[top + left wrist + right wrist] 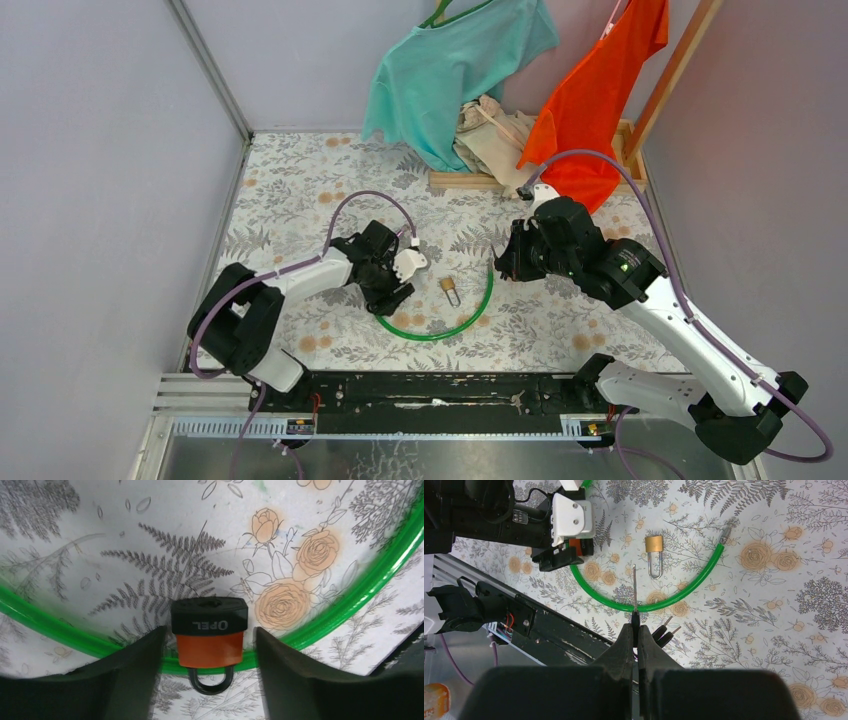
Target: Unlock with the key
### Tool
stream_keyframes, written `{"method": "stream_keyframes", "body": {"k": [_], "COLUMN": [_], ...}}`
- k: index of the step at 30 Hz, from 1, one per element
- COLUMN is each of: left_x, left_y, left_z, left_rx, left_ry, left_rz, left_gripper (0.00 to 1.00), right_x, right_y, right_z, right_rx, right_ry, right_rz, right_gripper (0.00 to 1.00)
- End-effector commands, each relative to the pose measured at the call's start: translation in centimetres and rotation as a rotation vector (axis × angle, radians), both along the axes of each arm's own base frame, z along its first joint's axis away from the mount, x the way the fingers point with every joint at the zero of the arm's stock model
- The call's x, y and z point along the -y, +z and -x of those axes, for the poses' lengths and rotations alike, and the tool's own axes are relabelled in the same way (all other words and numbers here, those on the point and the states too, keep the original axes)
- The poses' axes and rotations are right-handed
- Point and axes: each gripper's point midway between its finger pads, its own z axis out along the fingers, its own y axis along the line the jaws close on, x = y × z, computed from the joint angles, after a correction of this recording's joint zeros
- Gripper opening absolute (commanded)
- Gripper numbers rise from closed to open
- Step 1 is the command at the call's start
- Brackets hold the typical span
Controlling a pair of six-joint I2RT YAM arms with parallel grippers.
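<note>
I will back off, as my left gripper straddles the body of the orange padlock lying flat, then grab the black shackle [211,689] and tip the padlock on edge.
The orange padlock [210,647] has a black cap and lies on the mat, its black shackle over the green cable [350,600]. My left gripper [207,680] is open, one finger on each side of the padlock with a small gap on both sides. In the right wrist view the padlock [583,547] shows just under the left gripper [559,555]. My right gripper [635,627] is shut on the key [634,590], held by its black head with the silver blade pointing toward the cable. Two like keys [665,630] hang beside the fingers. In the top view the right gripper [498,268] hovers right of the cable loop.
A small brass padlock [450,290] lies inside the cable loop [440,333] between the two grippers, also in the right wrist view [654,555]. Hung shirts and a wooden rack [480,180] stand at the back. The black base rail [430,390] runs along the near edge.
</note>
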Motion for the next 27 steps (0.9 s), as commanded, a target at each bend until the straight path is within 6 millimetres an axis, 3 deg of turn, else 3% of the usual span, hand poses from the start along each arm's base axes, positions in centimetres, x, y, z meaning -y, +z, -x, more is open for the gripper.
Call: {"method": "stream_keyframes", "body": {"k": [1, 3, 9, 12, 15, 17, 20, 22, 23, 24, 26, 27], "left_x": [-0.1, -0.1, -0.1, -1.1, -2.2, -2.1, -3.9, -5.8, -5.8, -5.5, -5.0, -4.5], "left_y": [-0.5, 0.4, 5.3, 7.7, 11.8, 15.1, 19.1, 19.8, 18.8, 17.2, 14.4, 13.8], "left_z": [-0.7, -0.6, 0.2, 0.7, 0.1, -1.7, -5.9, -7.9, -7.5, -6.6, -3.8, -2.8], "left_rx": [0.026, 0.035, 0.129, 0.216, 0.388, 0.536, 0.774, 0.903, 0.893, 0.838, 0.676, 0.620], "left_ry": [0.022, 0.007, -0.166, -0.296, -0.399, -0.302, 0.043, 0.220, 0.177, 0.076, -0.059, -0.104], "left_rz": [-0.006, 0.003, 0.057, 0.042, 0.014, 0.048, 0.058, 0.034, 0.014, -0.011, -0.025, -0.008], "left_gripper": [0.94, 1.00, 1.00, 1.00, 1.00, 1.00, 1.00, 1.00, 0.96, 0.91, 0.99, 1.00], "right_x": [-0.6, -0.6, -0.6, -0.5, -0.3, -0.3, -0.3, -0.3, -0.4, -0.4, -0.4, -0.3], "right_y": [2.1, 2.1, 2.0, 1.9, 1.8, 1.8, 1.6, 1.7, 1.8, 1.8, 1.8, 1.8], "right_z": [-0.3, -0.3, -0.4, -0.4, -0.5, -0.5, -0.6, -0.7, -0.7, -0.6, -0.6, -0.6], "right_rx": [0.044, 0.045, 0.042, 0.043, 0.045, 0.045, 0.045, 0.049, 0.049, 0.049, 0.049, 0.050], "right_ry": [0.013, 0.013, 0.014, 0.012, 0.005, 0.001, -0.001, -0.001, -0.002, 0.000, -0.001, -0.002], "right_rz": [-0.039, -0.038, -0.033, -0.026, -0.020, -0.015, -0.012, -0.017, -0.021, -0.024, -0.023, -0.023], "right_gripper": [0.00, 0.00, 0.00, 0.00, 0.00, 0.00, 0.00, 0.00, 0.00, 0.00, 0.00, 0.00]}}
